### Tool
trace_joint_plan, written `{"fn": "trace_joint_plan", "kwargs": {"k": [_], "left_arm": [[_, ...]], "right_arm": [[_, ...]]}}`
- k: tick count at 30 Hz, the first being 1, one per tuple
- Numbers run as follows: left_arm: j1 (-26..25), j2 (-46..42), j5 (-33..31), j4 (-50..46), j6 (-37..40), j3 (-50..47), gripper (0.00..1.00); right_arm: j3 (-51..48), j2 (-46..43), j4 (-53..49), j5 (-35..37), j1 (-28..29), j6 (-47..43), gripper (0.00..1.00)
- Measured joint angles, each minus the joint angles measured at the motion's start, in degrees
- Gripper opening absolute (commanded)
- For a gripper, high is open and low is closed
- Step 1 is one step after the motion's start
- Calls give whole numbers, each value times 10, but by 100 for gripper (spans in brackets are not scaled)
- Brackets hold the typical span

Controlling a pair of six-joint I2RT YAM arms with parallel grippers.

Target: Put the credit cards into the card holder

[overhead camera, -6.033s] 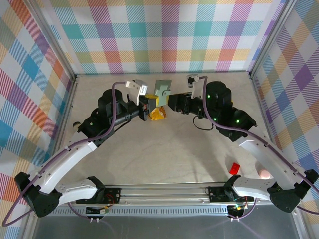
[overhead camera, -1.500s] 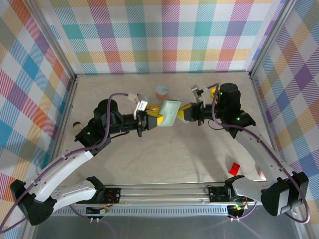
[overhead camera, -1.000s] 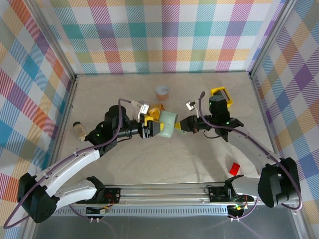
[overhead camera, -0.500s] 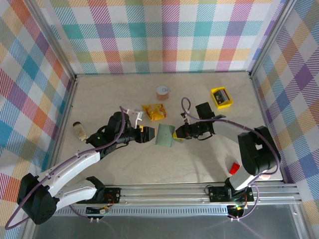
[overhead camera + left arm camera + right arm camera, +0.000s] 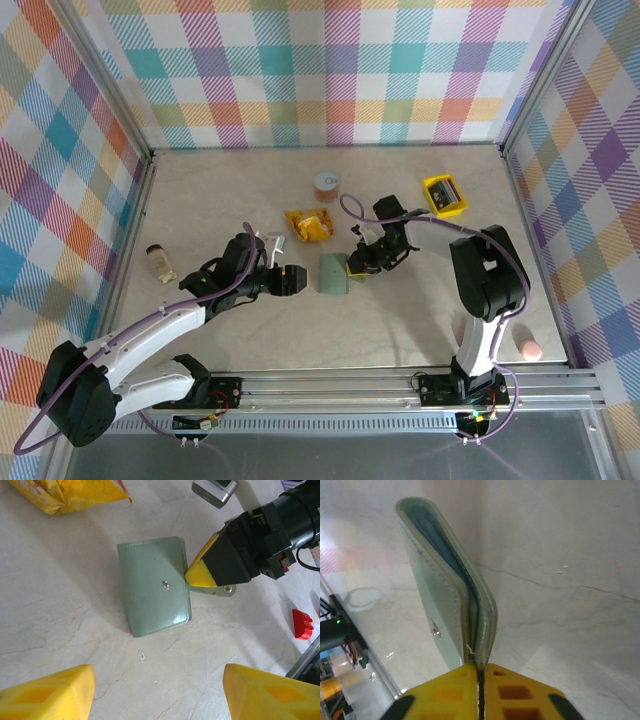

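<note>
My right gripper is pinching the card holder's leaves together, so it should open and take only the top leaf (image 5: 181, 600) while my left gripper braces the card holder's fold.
The sage-green wallet is held folded just above the table between the two grippers, snap side up (image 5: 155, 585). My right gripper (image 5: 356, 264) is at its right edge, the yellow fingers (image 5: 202, 575) pinched on the wallet's edge flap. In the right wrist view the wallet (image 5: 445, 590) appears edge-on, and the right gripper (image 5: 479, 672) stands almost shut on its rim. A blue strip (image 5: 439, 545) shows between the leaves; I cannot tell whether it is one of the credit cards. My left gripper (image 5: 293, 281) (image 5: 157, 700) stands open, a little left of the wallet, holding nothing.
An orange-yellow snack packet (image 5: 308, 225) lies just behind the wallet, with a small orange cup (image 5: 326, 183) farther back. A yellow tray (image 5: 443, 195) sits at the back right. At the left lies a small bottle (image 5: 158, 262); a red piece (image 5: 301, 624) lies near the front.
The wallet has come down from between both grippers to just above the table, still held by the right gripper. The left gripper has let go and backed off to the left; the right arm has folded down low.
</note>
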Motion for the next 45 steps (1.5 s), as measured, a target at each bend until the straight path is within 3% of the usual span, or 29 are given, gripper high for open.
{"fn": "trace_joint_plan", "kwargs": {"k": [5, 10, 14, 16, 23, 29, 36, 45], "left_arm": [[0, -1, 0, 0, -6, -6, 68], [0, -13, 0, -1, -19, -12, 68], [1, -29, 5, 8, -38, -29, 67], [1, -30, 12, 22, -50, -41, 66], [1, -11, 14, 64, -87, -61, 63], [1, 12, 11, 118, -125, -70, 59], [1, 87, 15, 163, -142, -70, 53], [1, 160, 35, 197, -152, -43, 23]], "right_arm": [[5, -15, -11, 55, 0, 22, 51], [-43, -165, 0, 147, 0, 97, 49], [-114, -326, 47, 168, 6, 186, 43], [-120, -346, 59, 171, 24, 221, 41], [-101, -250, 92, 183, 98, 311, 37], [-82, -151, 112, 206, 110, 351, 37], [-82, -123, 113, 234, 105, 361, 34], [-88, -88, 128, 216, 88, 346, 28]]}}
